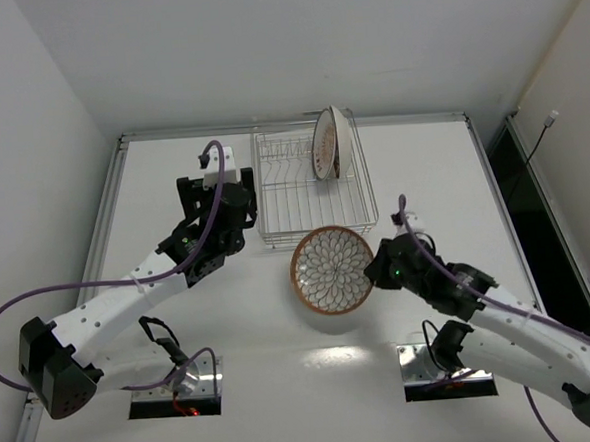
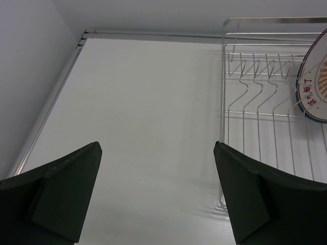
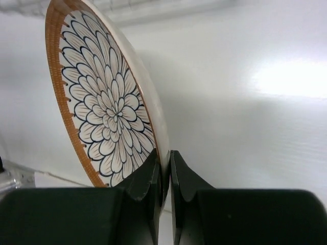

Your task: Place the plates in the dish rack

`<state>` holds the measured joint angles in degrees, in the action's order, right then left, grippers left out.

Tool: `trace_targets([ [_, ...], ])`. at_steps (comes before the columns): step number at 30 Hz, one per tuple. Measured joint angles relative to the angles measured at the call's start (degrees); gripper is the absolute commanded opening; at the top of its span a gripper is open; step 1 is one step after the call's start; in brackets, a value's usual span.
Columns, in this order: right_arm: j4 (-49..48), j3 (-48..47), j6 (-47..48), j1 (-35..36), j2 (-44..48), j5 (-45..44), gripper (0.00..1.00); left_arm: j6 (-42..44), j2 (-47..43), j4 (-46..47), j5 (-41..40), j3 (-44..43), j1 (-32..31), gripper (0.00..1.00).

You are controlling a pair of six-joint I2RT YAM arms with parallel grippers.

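The robot's right gripper should release the brown-rimmed plate upright in the rack slot (image 1: 310, 143) next to the white plate with orange stripes. The brown-rimmed plate is held just above the table now.
A brown-rimmed plate with a white-and-dark petal pattern (image 1: 331, 269) is held just above the table, in front of the dish rack (image 1: 284, 197). My right gripper (image 1: 375, 267) is shut on its right rim. The right wrist view shows the fingers (image 3: 153, 176) pinching the rim of that plate (image 3: 102, 112), gripper midpoint (image 3: 164, 168). A white plate with orange stripes (image 1: 324, 144) stands upright in the rack's back right slots and also shows in the left wrist view (image 2: 314, 84). A second plate seems to stand right behind it. My left gripper (image 1: 215, 184) is open and empty left of the rack (image 2: 255, 102), gripper midpoint (image 2: 157, 194).
The table's raised rail (image 1: 289, 126) runs along the far edge and down the left side (image 2: 48, 109). Walls stand close behind and to the left. A dark gap (image 1: 536, 226) lies past the table's right edge. The rack's left slots hold nothing.
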<state>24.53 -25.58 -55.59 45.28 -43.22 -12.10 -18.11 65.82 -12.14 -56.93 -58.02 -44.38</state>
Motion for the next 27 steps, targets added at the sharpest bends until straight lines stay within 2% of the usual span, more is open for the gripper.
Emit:
trace_targets([
  [3,10.08,-13.05,4.70,-0.09,0.46,-7.98,0.00,-0.02,0.00,-0.24,0.00,0.00,0.00,0.91],
  [7,14.75,-28.50,10.75,-0.15,-3.30,-18.16,0.00,-0.02,0.00,-0.31,-0.11,0.00,0.00,0.91],
  [13,19.80,-51.54,21.09,-0.46,-19.67,-35.58,0.00,-0.02,-0.02,-0.68,-0.48,0.00,0.00,0.93],
  [17,17.57,-64.28,28.17,-0.70,-33.31,-43.47,0.00,-0.04,-0.02,-0.72,-0.59,0.00,0.00,0.93],
  [27,6.93,-87.25,47.32,-0.90,-63.76,-53.02,0.00,-0.17,-0.07,-0.90,-2.25,-0.02,0.00,0.94],
])
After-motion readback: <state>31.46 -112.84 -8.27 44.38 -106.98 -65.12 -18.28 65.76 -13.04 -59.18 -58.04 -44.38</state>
